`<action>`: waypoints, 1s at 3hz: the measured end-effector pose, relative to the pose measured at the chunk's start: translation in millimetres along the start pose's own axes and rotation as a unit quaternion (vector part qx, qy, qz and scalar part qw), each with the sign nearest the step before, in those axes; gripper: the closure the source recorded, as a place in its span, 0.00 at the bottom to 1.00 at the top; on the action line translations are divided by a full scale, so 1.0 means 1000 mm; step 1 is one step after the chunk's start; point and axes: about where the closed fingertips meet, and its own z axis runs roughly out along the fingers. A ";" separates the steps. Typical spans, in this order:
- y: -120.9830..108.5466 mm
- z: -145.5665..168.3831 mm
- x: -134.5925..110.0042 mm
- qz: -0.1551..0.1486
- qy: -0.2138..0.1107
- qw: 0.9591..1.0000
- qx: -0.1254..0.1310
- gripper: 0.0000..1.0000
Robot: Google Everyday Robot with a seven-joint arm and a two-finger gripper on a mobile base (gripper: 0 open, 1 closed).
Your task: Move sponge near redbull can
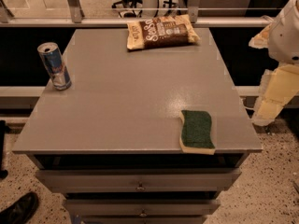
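The sponge needs to move near the redbull can, so my gripper should next go to the sponge's middle (195, 131), between its two short ends, and close there.
The sponge (197, 130), dark green on top with a pale yellow base, lies flat near the front right corner of the grey table (131, 97). The redbull can (54, 66), blue and silver, stands upright at the table's left edge, far from the sponge. My gripper (273, 97) hangs off the table's right side, beyond the edge, up and to the right of the sponge. It touches nothing.
A brown snack bag (161, 31) lies at the back middle of the table. Drawers (140, 181) sit under the tabletop. A railing (140, 20) runs behind the table. A dark shoe (18, 209) is on the floor at bottom left.
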 end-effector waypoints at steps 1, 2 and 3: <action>0.000 0.000 0.000 0.000 0.000 1.000 0.000 0.00; 0.004 0.009 -0.008 0.014 -0.007 1.000 -0.009 0.00; 0.014 0.042 -0.029 0.059 -0.011 0.998 -0.027 0.00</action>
